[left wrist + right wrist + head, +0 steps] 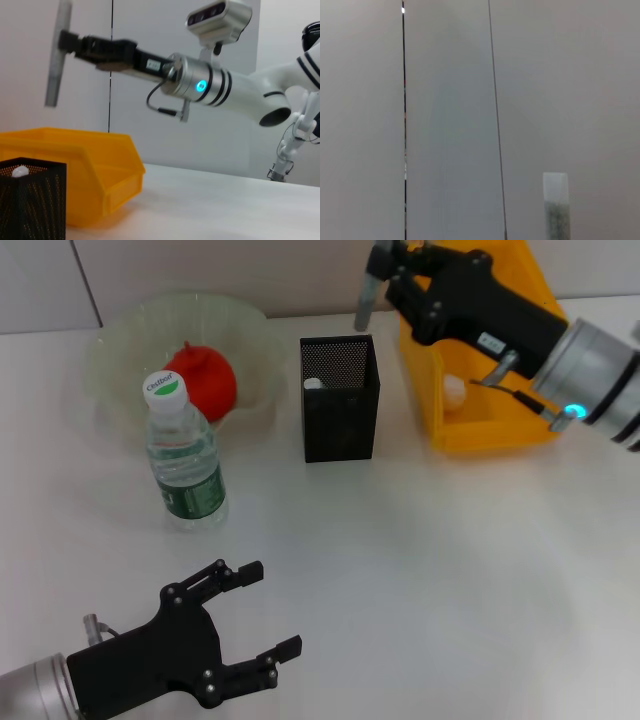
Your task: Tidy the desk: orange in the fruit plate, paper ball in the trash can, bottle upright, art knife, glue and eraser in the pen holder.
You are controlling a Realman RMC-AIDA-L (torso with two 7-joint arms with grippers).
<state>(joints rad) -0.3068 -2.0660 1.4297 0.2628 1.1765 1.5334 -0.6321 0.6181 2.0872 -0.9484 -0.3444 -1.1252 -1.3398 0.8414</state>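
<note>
Next, my right gripper lets go of the grey art knife inside the black mesh pen holder (348, 364), next to the white item.
My right gripper (383, 278) is shut on a grey art knife (365, 302) and holds it upright above the black mesh pen holder (340, 415), near its far right corner. The knife also shows in the left wrist view (56, 60) and in the right wrist view (555, 206). A white item (314, 384) lies inside the holder. The orange (205, 380) sits in the clear fruit plate (120, 355). The bottle (185, 465) stands upright in front of the plate. A white paper ball (455, 388) lies in the yellow trash bin (490, 430). My left gripper (272, 608) is open and empty at the near left.
The yellow bin stands just right of the pen holder, under my right arm. In the left wrist view the pen holder (32, 200) and the bin (85, 165) stand side by side. The white table (430, 570) stretches in front of them.
</note>
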